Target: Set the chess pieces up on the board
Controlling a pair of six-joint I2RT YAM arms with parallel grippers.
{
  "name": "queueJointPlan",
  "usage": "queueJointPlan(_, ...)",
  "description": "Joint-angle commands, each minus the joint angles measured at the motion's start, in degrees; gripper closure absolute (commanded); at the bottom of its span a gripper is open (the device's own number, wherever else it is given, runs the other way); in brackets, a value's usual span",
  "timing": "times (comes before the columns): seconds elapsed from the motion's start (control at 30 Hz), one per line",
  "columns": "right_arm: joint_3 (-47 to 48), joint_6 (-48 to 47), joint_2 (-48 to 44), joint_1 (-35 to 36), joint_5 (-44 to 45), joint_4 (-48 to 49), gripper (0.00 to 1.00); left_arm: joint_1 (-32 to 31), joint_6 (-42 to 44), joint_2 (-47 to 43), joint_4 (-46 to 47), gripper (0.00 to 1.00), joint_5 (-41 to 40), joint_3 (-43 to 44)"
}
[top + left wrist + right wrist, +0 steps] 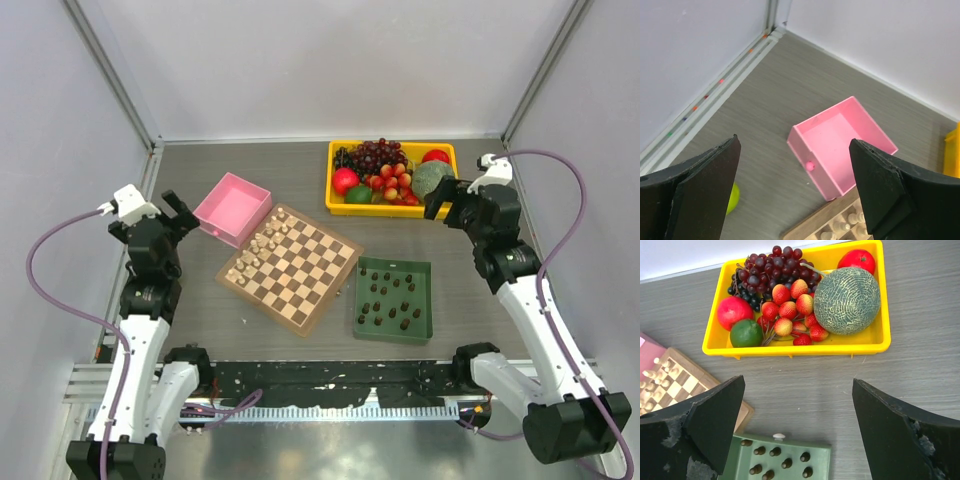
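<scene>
My right gripper is going to close on the dark chess piece in the green tray's far corner (363,270) (746,442), the one nearest to the board's corner.
The board (292,268) lies turned like a diamond at the table's middle, with cream pieces (262,240) on its far-left edge. Several dark chess pieces (392,300) stand in a green tray (394,325) right of it; some show in the right wrist view (775,452). My left gripper (181,216) is open and empty, raised left of the board, over the table near a pink box (842,142). My right gripper (442,199) is open and empty, raised above the table beyond the green tray (740,460). The board's corner shows in both wrist views (810,227) (677,382).
The pink box (234,208) stands empty at the board's far-left corner. A yellow tray of toy fruit (336,205) stands at the back right, also in the right wrist view (882,335). A small green ball (732,198) lies under my left finger. Walls enclose three sides.
</scene>
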Motion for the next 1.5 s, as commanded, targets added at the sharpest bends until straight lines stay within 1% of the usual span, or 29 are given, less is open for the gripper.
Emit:
queueJointPlan(0.0, 3.9, 4.8, -2.7, -0.3, -0.7, -2.4, 0.05, 0.1, -3.1, 0.7, -8.2, 0.01, -5.1, 5.6)
queueJointPlan(0.03, 3.0, 2.3, -3.9, -0.3, -2.7, -0.2, 0.05, 0.1, -1.4, 1.1, -10.5, 0.01, -2.9, 7.2)
queueJointPlan(0.07, 0.7, 1.5, -6.3, -0.3, -7.3, 2.2, 0.04, 0.1, 1.0, 1.2, -12.2, 0.01, -0.3, 8.3)
queueJointPlan(0.1, -0.7, 1.8, -7.3, -0.2, -8.5, 5.4, 0.05, 0.2, 2.1, 1.1, -12.8, 0.01, 2.3, 8.5)
queueJointPlan(0.13, -2.4, 2.4, -9.0, -0.3, -10.6, 6.4, 0.04, 0.2, 1.8, 0.9, -14.9, 0.01, 4.5, 9.1)
queueJointPlan(0.17, -2.6, 2.7, -8.6, -0.3, -11.2, 6.3, 0.05, 0.2, 0.7, 0.7, -17.4, 0.01, 6.2, 9.7)
queueJointPlan(0.2, -1.4, 2.7, -7.9, -0.3, -11.8, 5.1, 0.05, 0.2, 0.9, 0.2, -19.5, 0.01, 8.4, 10.1)
queueJointPlan(0.23, -0.3, 2.2, -5.3, -0.2, -12.2, 0.7, 0.05, 0.2, 2.4, -0.5, -20.5, 0.01, 9.9, 10.2)
queueJointPlan(0.27, 2.4, 0.3, -4.2, -0.3, -13.6, -1.3, 0.05, 0.2, 1.8, -1.1, -21.2, 0.01, 9.6, 9.9)
queueJointPlan(0.3, 4.6, -0.6, -1.6, -0.2, -13.7, -5.5, 0.04, 0.2, 1.0, -2.0, -20.9, 0.01, 8.2, 8.6)
queueJointPlan(0.37, 6.5, -2.8, 1.1, 0.0, -14.0, -10.3, 0.04, 0.2, 1.0, -3.6, -19.1, 0.01, 8.1, 6.3)
queueJointPlan(0.43, 7.0, -3.5, 2.5, 1.3, -13.4, -12.7, 0.04, 0.2, 2.3, -5.0, -17.2, 0.01, 10.6, 4.0)
queueJointPlan(0.5, 7.6, -2.6, 3.5, 2.8, -13.0, -14.1, 0.0, 0.2, 3.1, -5.5, -16.8, 0.01, 12.2, 2.9)
queueJointPlan(0.53, 7.7, -2.1, 3.8, 3.6, -12.0, -15.1, 0.03, 0.2, 3.1, -5.3, -17.3, 0.01, 12.2, 2.7)
queueJointPlan(0.6, 8.2, -2.7, 4.9, 7.6, -7.4, -16.4, 0.08, 0.2, 3.1, -4.4, -18.6, 0.01, 11.7, 2.7)
queueJointPlan(0.63, 8.6, -2.8, 5.8, 11.2, -1.9, -17.0, 0.08, 0.2, 3.1, -4.1, -19.3, 0.01, 11.4, 3.0)
queueJointPlan(0.67, 8.7, -3.0, 6.2, 12.7, 0.6, -18.2, 0.1, 0.2, 3.0, -3.4, -20.0, 0.01, 11.4, 3.4)
queueJointPlan(0.7, 9.1, -3.1, 7.1, 15.1, 2.7, -18.8, 0.12, 0.2, 3.0, -2.9, -20.8, 0.01, 11.6, 4.0)
queueJointPlan(0.77, 9.0, -2.6, 8.0, 17.2, 4.1, -20.3, 0.18, 0.2, 2.9, -1.7, -22.0, 0.01, 12.0, 4.7)
queueJointPlan(0.8, 8.6, -2.1, 8.1, 17.8, 4.3, -20.8, 0.2, 0.2, 2.9, -1.3, -22.2, 0.01, 12.2, 4.9)
queueJointPlan(0.97, 4.2, 0.2, 7.2, 22.5, 5.6, -20.6, 0.22, 0.2, 2.9, -0.6, -23.0, 0.01, 12.2, 5.7)
queueJointPlan(1.1, 2.0, 2.0, 8.2, 24.3, 6.5, -19.5, 0.28, 0.2, 2.6, -1.2, -23.0, 0.01, 12.3, 5.4)
queueJointPlan(1.17, 1.4, 3.0, 9.4, 25.0, 6.4, -18.9, 0.33, 0.2, 2.6, -1.6, -23.0, 0.01, 12.2, 5.3)
queueJointPlan(1.2, 1.1, 3.2, 10.1, 25.7, 6.6, -18.6, 0.37, 0.2, 2.6, -1.5, -23.0, 0.01, 12.2, 5.2)
queueJointPlan(1.23, 0.9, 4.1, 10.5, 25.9, 7.0, -18.2, 0.38, 0.2, 2.5, -1.7, -22.9, 0.01, 12.2, 5.2)
queueJointPlan(1.3, 0.5, 6.1, 11.9, 26.5, 8.2, -18.1, 0.42, 0.2, 2.3, -1.6, -22.9, 0.01, 12.2, 5.2)
queueJointPlan(1.47, -0.4, 7.8, 15.8, 28.0, 7.3, -15.5, 0.45, 0.2, 2.0, -1.8, -22.8, 0.01, 12.2, 5.1)
